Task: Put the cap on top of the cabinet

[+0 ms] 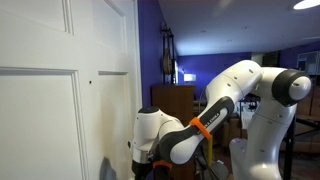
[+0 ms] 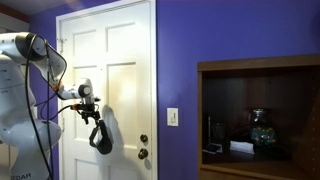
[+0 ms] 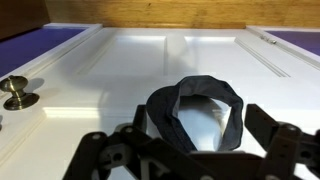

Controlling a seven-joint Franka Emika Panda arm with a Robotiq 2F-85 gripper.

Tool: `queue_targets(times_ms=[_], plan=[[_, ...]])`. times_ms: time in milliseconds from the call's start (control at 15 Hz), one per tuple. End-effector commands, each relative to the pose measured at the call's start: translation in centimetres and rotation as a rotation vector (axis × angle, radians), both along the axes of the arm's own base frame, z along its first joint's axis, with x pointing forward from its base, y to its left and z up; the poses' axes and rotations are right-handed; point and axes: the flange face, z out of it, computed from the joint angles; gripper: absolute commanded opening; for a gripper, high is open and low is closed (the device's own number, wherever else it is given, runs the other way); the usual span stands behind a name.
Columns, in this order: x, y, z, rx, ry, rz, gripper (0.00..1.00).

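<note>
Next, my gripper closes on the cap's near edge (image 1: 111,174) (image 3: 187,147), the part of the dark grey cloth loop closest to its fingers.
The cap (image 3: 197,108) is a dark grey floppy cloth loop hanging against a white panelled door (image 3: 120,60). In the wrist view it sits between the two black fingers of my gripper (image 3: 195,140). The jaws stand wide apart and do not pinch the cap, so the gripper is open. In an exterior view the cap (image 2: 100,137) dangles in front of the door just below the gripper (image 2: 92,113). The brown wooden cabinet (image 1: 172,103) stands behind the arm, its flat top well above the gripper (image 1: 136,158).
Brass door knobs (image 2: 145,146) sit low on the door, to the right of the cap; one knob (image 3: 15,92) is at the left of the wrist view. A dark wooden shelf unit (image 2: 258,70) holding small items stands in the purple wall (image 2: 190,60).
</note>
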Motion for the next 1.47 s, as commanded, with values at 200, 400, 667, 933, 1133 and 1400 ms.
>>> queue_targets(times_ms=[200,400,667,933,1133,1400], plan=[[0.8,0.1,0.1,0.050,-0.072,0.032,1.00],[1.3,0.0,-0.2,0.058,-0.102,0.052,1.00],[2.5,-0.4,-1.4,0.056,-0.111,0.034,1.00],[3.6,0.3,-2.7,0.066,-0.141,0.047,1.00],[4.2,0.8,-3.3,0.060,-0.174,0.062,1.00],[4.6,1.0,-3.3,0.046,-0.216,0.057,1.00]])
